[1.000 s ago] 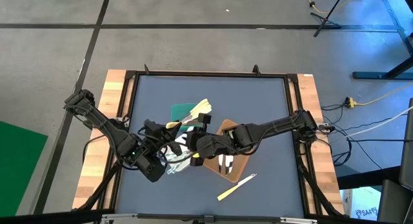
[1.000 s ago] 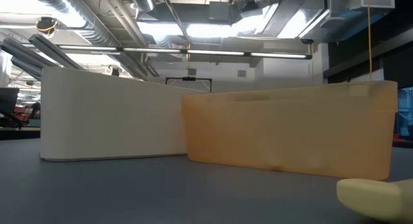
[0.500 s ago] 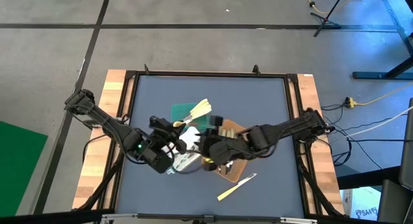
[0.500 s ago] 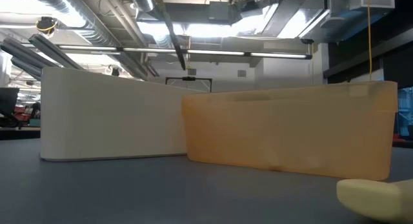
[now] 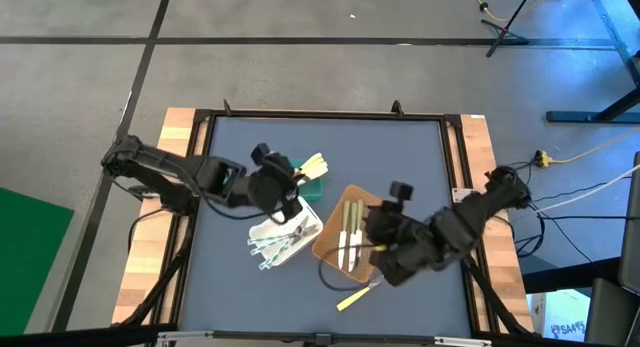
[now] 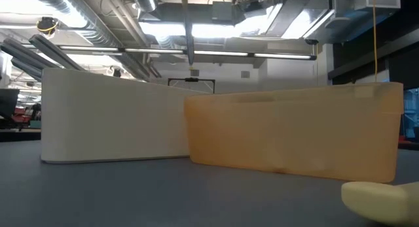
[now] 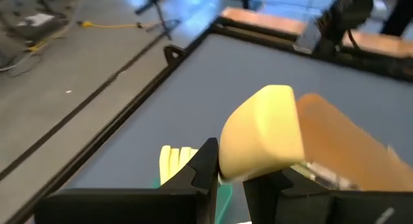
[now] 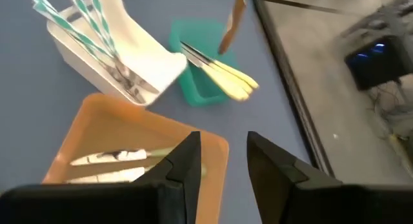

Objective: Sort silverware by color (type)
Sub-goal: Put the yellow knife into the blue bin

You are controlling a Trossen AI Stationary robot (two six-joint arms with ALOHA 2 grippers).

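Observation:
The robot's left gripper needs to set the cream-yellow utensil down in the green tray on top of the other cream utensils [image 5: 295, 179] [image 7: 177, 179].
My left gripper [image 5: 281, 181] [image 7: 229, 166] hovers beside the green tray [image 5: 312, 188] and is shut on a pale cream-yellow utensil [image 7: 264, 130]. More cream utensils [image 5: 314, 167] [image 8: 227, 73] lie across that tray, their ends sticking out over its rim. Metal utensils [image 5: 280, 239] [image 8: 84, 20] with teal-and-white striped handles lie in the white tray [image 5: 297, 219] [image 8: 145, 62]. Olive-handled, white-tipped ones [image 5: 348, 237] lie in the brown tray [image 5: 330, 237] [image 8: 110, 130]. My right gripper [image 5: 376, 237] [image 8: 222, 153] is open over the brown tray's right side. One cream utensil [image 5: 356, 296] [image 6: 380, 197] lies flat on the table. My left gripper pinches the cream-yellow utensil between its two fingers [image 7: 205, 161]. The utensil's broad end [image 7: 274, 111] sticks out past the fingertips and is lifted clear of the table. The right wrist view shows it as a thin stick [image 8: 231, 20] standing above the green tray.
The three trays stand close together at the mat's middle. In the low view the white tray [image 6: 111, 116] and the brown tray [image 6: 294, 129] show as walls. A black frame [image 5: 320, 115] and wooden side rails [image 5: 176, 157] border the blue mat.
My left gripper has moved from the white tray's near-left side toward the far edge and right, ending beside the green tray. My right gripper has drawn back from over the white tray toward the table's right, as far as the brown tray's right side, uncovering the white tray and most of the brown one.

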